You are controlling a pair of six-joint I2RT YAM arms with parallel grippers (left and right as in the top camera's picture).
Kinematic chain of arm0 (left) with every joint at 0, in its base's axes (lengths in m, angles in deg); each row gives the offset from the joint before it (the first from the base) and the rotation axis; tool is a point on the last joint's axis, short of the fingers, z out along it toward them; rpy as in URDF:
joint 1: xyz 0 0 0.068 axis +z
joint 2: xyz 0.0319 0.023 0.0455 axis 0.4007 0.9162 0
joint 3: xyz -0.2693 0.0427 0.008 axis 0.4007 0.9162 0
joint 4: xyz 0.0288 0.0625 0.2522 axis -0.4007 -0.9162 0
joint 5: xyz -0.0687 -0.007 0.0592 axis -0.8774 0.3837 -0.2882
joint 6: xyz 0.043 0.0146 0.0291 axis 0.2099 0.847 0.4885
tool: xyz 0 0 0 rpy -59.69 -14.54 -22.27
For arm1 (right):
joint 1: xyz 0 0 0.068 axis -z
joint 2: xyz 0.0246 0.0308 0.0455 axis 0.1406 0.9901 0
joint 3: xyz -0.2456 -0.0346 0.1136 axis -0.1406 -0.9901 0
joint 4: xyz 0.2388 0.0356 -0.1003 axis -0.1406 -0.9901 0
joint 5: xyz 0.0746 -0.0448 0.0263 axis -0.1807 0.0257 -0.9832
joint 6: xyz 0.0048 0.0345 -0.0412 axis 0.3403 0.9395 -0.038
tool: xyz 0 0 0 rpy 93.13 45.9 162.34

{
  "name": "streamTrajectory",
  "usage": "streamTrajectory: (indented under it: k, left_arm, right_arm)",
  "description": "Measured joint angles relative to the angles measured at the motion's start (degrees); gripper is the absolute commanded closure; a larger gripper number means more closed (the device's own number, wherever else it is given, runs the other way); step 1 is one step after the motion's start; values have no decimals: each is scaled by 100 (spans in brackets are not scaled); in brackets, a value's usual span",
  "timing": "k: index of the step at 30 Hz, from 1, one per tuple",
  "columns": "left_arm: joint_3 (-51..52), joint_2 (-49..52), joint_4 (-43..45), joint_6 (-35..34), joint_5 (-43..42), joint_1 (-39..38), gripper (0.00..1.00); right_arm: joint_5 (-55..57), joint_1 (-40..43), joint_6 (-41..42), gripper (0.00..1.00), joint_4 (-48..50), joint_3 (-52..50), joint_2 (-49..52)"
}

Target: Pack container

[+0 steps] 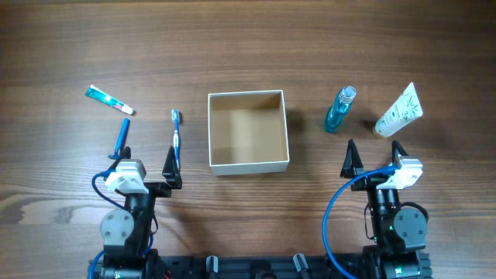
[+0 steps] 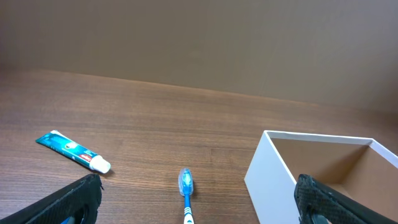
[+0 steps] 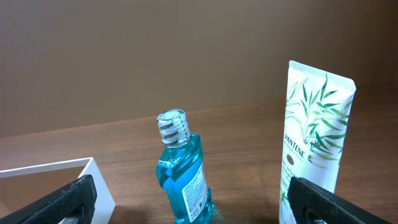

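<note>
The blue mouthwash bottle is next for my right gripper, which should go to it and close on the bottle's upper body point(image 1: 342, 105) point(image 3: 181, 156), just below its cap.
The container point(image 1: 248, 165), a square open box with white walls and a tan inside, stands mid-table and holds nothing; it also shows in the left wrist view point(image 2: 267, 180) and the right wrist view point(image 3: 104, 194). A blue toothbrush point(image 1: 175, 138) point(image 2: 186, 186) and a teal toothpaste tube point(image 1: 108, 100) point(image 2: 71, 151) lie left of it. A blue mouthwash bottle point(image 1: 339, 110) point(image 3: 183, 177) and a white Pantene tube point(image 1: 400, 111) point(image 3: 314, 130) stand right of it. My left gripper point(image 1: 147, 156) point(image 2: 199, 186) is open and empty just in front of the toothbrush. My right gripper point(image 1: 373, 153) point(image 3: 193, 185) is open and empty, facing the bottle and tube.
The wooden table point(image 1: 248, 46) stretches far behind the objects. A slender blue object lies on the table just behind the left gripper's outer finger; I cannot tell what it is. Blue cables loop by both arm bases at the front edge.
</note>
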Motion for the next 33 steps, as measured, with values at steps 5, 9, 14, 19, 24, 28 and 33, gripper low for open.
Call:
streamTrajectory:
  k: [5, 9, 14, 19, 24, 28, 33]
  left_arm:
    - [0, 0, 0, 0, 0, 0, 0]
    - [0, 0, 0, -20, 0, 0, 1]
    - [-2, 131, -4, -214, 0, 0, 0]
    - [-221, 619, -219, -496, 0, 0, 1]
    - [-1121, 1432, -774, -597, 0, 0, 1]
    - [-2133, 2240, -1335, -761, 0, 0, 0]
    - [-3381, 3261, -2323, -1047, 0, 0, 1]
  right_arm:
    - [-63, 0, 0, 0, -2, 0, 0]
    - [-76, 0, 26, 0, -2, 0, 0]
    - [-109, 0, 48, 0, -240, 59, 127]
    - [-120, 0, 48, 0, -629, 610, 660]
    - [-151, 0, 50, 0, -1032, 1639, 1534]
    - [-299, 0, 50, 0, -1567, 2463, 2402]
    - [-535, 0, 50, 0, -2656, 3652, 3536]
